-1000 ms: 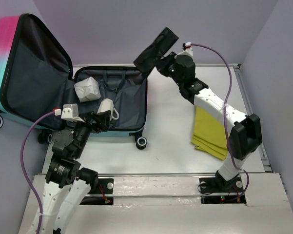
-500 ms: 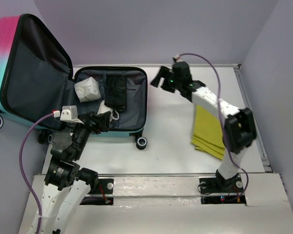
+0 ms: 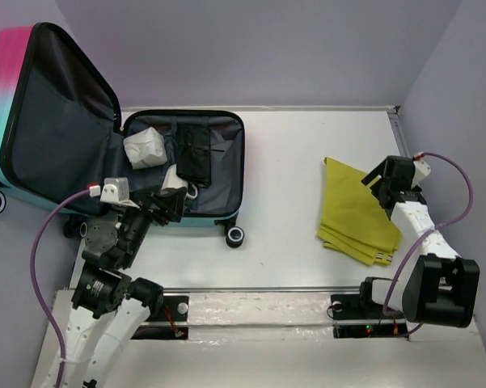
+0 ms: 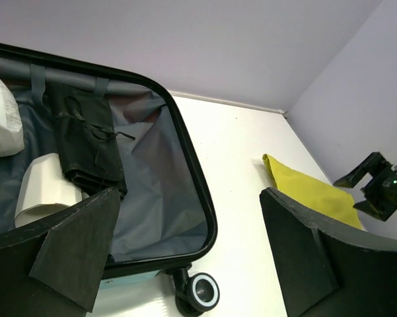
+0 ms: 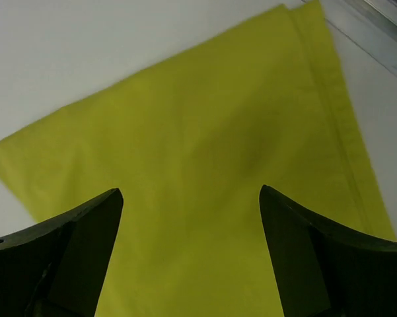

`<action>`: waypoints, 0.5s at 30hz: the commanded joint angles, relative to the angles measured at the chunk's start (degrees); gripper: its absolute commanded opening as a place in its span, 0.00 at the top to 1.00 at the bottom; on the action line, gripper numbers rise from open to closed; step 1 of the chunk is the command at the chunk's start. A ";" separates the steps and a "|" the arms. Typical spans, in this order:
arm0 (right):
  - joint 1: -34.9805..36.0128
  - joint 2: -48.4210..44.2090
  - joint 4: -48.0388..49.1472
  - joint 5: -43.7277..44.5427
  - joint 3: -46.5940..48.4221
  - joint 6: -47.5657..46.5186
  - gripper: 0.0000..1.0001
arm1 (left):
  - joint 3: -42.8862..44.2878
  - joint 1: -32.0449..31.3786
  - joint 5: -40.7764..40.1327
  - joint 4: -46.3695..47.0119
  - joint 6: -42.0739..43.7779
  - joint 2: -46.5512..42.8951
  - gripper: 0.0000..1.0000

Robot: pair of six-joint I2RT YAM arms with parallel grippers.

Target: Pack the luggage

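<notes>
The yellow cloth is far from my left gripper; my right gripper should first slide it toward the luggage, then grab the cloth's folded edge (image 3: 395, 229).
The luggage (image 3: 61, 121) lies open at the left, its pink-to-teal lid standing up and the grey-lined base (image 4: 160, 198) flat on the table. In the base lie a black folded garment (image 3: 193, 153) (image 4: 86, 142), a crumpled white piece (image 3: 145, 148) and a white mug (image 3: 175, 176) (image 4: 43, 188). My left gripper (image 3: 168, 203) (image 4: 188, 254) hangs open over the base's near rim, holding nothing. My right gripper (image 3: 382, 179) (image 5: 191, 254) is open just above a folded yellow cloth (image 3: 352, 214) (image 5: 205, 145) at the right, with nothing between its fingers.
A black suitcase wheel (image 3: 235, 236) (image 4: 203, 290) sticks out at the base's near corner. A raised metal rail (image 3: 398, 133) borders the table's right side, close to the yellow cloth. Purple walls close in the back and both sides.
My right gripper opened and let go of the black garment, which now lies in the luggage. That arm then swung right and down over the yellow cloth. The left arm barely moved.
</notes>
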 commanded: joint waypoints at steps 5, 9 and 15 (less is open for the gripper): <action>-17.83 0.42 -0.69 3.15 -6.08 1.61 0.10 | 0.37 -2.19 2.60 3.35 1.04 -0.48 0.01; -18.90 2.61 -0.60 0.34 -6.43 1.25 0.10 | 0.37 -3.16 2.60 3.44 1.22 -1.45 0.01; -19.95 11.48 2.03 -14.29 -5.99 2.92 0.16 | 0.37 -4.57 2.25 3.35 1.30 -2.24 0.01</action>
